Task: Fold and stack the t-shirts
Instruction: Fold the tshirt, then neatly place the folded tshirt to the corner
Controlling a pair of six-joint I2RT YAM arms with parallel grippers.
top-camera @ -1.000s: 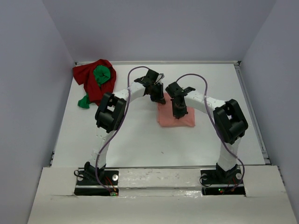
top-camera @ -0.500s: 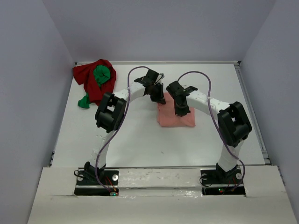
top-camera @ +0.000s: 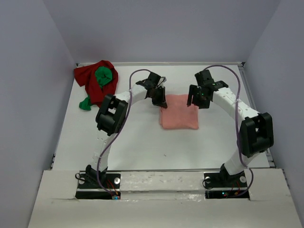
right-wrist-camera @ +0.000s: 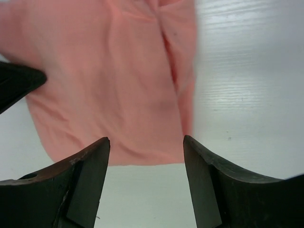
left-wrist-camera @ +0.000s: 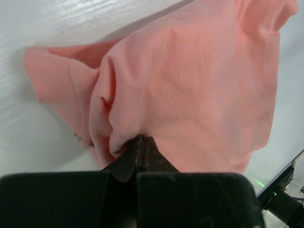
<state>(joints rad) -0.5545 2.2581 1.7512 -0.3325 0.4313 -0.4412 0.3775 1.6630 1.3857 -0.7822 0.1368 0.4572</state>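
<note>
My right gripper should close on the middle of the salmon-pink t-shirt's side edge [top-camera: 197, 112] [right-wrist-camera: 186, 105], on the side that is away from my left gripper.
The salmon-pink t-shirt [top-camera: 179, 113] lies folded into a rectangle at the table's middle. My left gripper [top-camera: 159, 97] is at its far left corner, shut, with the cloth [left-wrist-camera: 190, 80] puckered round the closed tips [left-wrist-camera: 142, 138]. My right gripper [top-camera: 199, 97] hovers by the far right corner, open, nothing between its fingers [right-wrist-camera: 145, 142]; the shirt [right-wrist-camera: 114, 80] lies flat below and beyond it. The dark red t-shirt [top-camera: 90, 80] sits crumpled at the far left corner with the bright green t-shirt [top-camera: 103, 76] bunched on it.
A green end of cloth [top-camera: 85, 103] trails off the red heap toward me. The white table [top-camera: 142, 142] has raised edges at the back and right [top-camera: 254, 109]. The left gripper's dark finger [right-wrist-camera: 19, 83] shows at the left of the right wrist view.
My right gripper has opened, let go of the pink shirt and swung away to the far right. The shirt now lies uncovered. The left gripper has stayed put.
</note>
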